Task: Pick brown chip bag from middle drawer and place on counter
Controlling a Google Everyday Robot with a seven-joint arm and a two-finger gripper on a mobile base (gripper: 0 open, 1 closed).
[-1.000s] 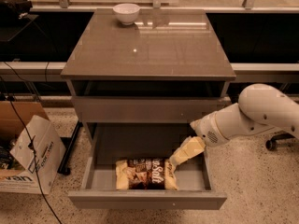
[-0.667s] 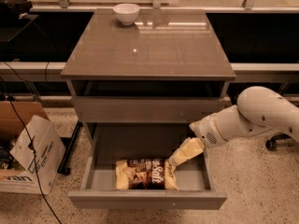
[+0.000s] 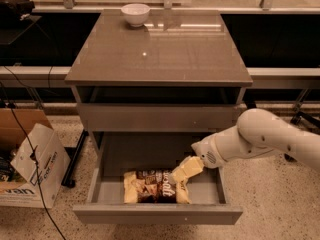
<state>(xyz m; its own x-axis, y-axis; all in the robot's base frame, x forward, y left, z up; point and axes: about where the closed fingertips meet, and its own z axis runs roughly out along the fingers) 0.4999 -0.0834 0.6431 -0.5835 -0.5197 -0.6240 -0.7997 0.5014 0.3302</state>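
My gripper is to close on the dark brown middle (image 3: 167, 185) of the brown chip bag, a little in from the pale yellow end nearest my arm.
The brown chip bag (image 3: 152, 186) lies flat in the open middle drawer (image 3: 157, 215), near its front wall, with a dark brown middle and pale yellow ends. My gripper (image 3: 183, 173) reaches into the drawer from the right on a white arm (image 3: 260, 136). It sits low over the bag's right end, at or touching its upper right corner. The counter (image 3: 160, 49) is the glossy grey-brown top of the cabinet, above the drawers.
A white bowl (image 3: 135, 13) stands at the counter's back left. A closed drawer front (image 3: 157, 116) sits above the open one. A cardboard box (image 3: 30, 169) and a black cable (image 3: 30, 154) are on the floor to the left.
My gripper has moved left and down inside the drawer, closer to the bag's right end. The bag has not moved.
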